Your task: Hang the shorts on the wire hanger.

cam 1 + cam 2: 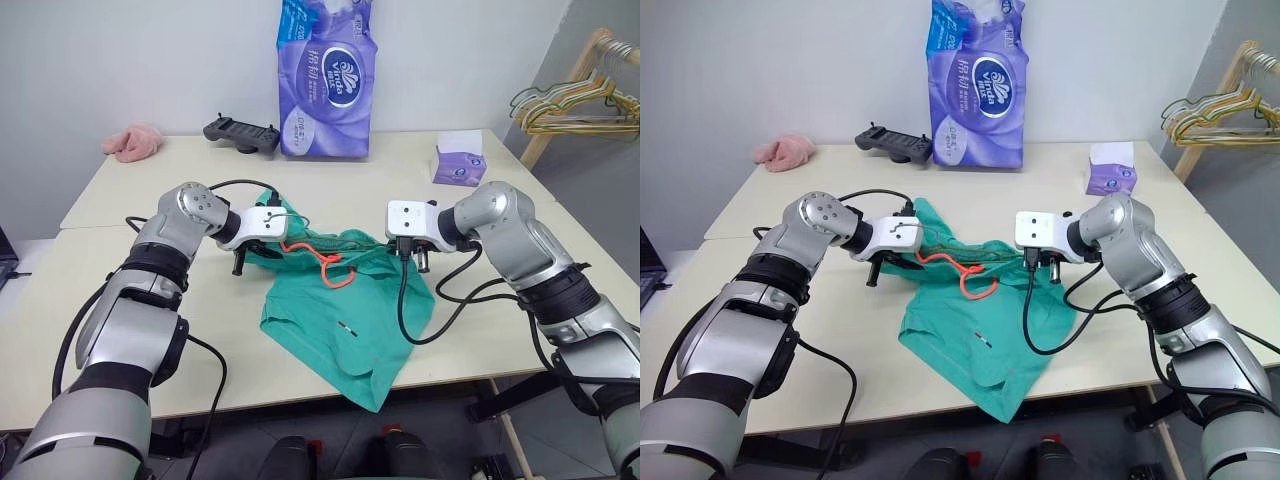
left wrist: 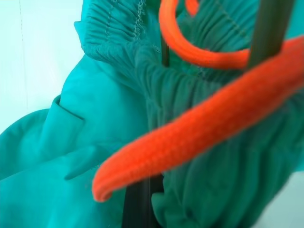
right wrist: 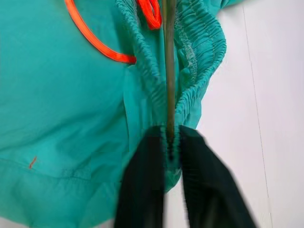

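I can see my right gripper pinching the wire hanger along with the waistband, so next I open it and take just the waistband's end [image 3: 173,175] to stretch it past the wire hanger.
The teal shorts [image 1: 340,320] lie on the table [image 1: 120,330], their legs reaching over the front edge and the orange drawstring [image 1: 335,268] looped on top. The gathered waistband is stretched between my two grippers. My left gripper [image 1: 248,262] is at the waistband's left end, where a bend of the thin wire hanger [image 1: 285,214] sticks out of the fabric; it is shut there. My right gripper [image 3: 170,135] is at the waistband's right end. Its black fingers [image 3: 142,180] are shut on the wire hanger [image 3: 169,71] and the waistband folded around it. Most of the hanger is hidden inside the waistband.
At the table's back stand a purple tissue pack [image 1: 325,85], a small purple tissue box [image 1: 459,165], a black controller [image 1: 241,133] and a pink cloth [image 1: 133,141]. A wooden rack with yellow and pale hangers [image 1: 575,100] stands off the far right. Black cables [image 1: 405,310] droop from both wrists.
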Robot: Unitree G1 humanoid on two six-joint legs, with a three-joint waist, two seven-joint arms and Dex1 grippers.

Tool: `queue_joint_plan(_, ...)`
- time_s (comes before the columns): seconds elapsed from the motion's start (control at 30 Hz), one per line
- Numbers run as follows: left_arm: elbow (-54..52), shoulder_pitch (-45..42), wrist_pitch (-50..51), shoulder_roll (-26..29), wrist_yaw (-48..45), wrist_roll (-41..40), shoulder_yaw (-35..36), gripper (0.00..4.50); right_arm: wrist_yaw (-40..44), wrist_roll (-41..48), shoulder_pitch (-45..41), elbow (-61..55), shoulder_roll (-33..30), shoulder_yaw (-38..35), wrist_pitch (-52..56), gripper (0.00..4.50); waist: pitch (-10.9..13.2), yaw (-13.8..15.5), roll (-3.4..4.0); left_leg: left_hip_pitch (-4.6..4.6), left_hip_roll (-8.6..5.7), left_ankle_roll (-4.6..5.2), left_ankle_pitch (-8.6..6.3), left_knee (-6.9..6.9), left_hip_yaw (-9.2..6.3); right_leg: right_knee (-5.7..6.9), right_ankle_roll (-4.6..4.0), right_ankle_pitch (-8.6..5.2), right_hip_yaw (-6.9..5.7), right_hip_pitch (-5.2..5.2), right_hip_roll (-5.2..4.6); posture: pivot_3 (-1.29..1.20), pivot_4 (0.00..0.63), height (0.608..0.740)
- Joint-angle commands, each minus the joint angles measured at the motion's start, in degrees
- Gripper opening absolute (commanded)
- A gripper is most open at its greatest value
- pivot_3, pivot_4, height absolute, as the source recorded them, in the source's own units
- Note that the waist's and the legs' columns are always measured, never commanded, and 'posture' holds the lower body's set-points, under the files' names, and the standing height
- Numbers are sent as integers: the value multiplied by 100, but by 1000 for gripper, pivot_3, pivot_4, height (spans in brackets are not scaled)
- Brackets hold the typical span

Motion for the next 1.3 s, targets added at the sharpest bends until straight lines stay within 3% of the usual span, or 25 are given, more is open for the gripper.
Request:
queue_joint_plan(0.03,-44,-172,-74,123,26,-23,47,0,-9,64,-122,-67,-42,-121,8,21,0,1,0,0,0,0,0,0,0,0,0,0,0,0,0,101,67,740)
queue_joint_plan(0.73,60,-205,-153,149,191,95,-57,0,519,307,-143,-687,-788,-263,91,21,0,3,0,0,0,0,0,0,1,-3,1,0,0,0,-1,77,56,740)
queue_joint_plan(1.2,-10,-189,-86,134,192,25,-55,0,9,674,45,-629,-726,-421,170,21,-1,1,-1,0,0,0,0,0,1,-4,1,0,0,0,0,80,50,740)
queue_joint_plan(1.3,-37,-179,-72,134,187,12,-46,0,-16,772,127,-791,-758,-417,268,796,-1,1,-1,0,0,0,0,0,1,-4,1,0,1,0,0,81,47,740)
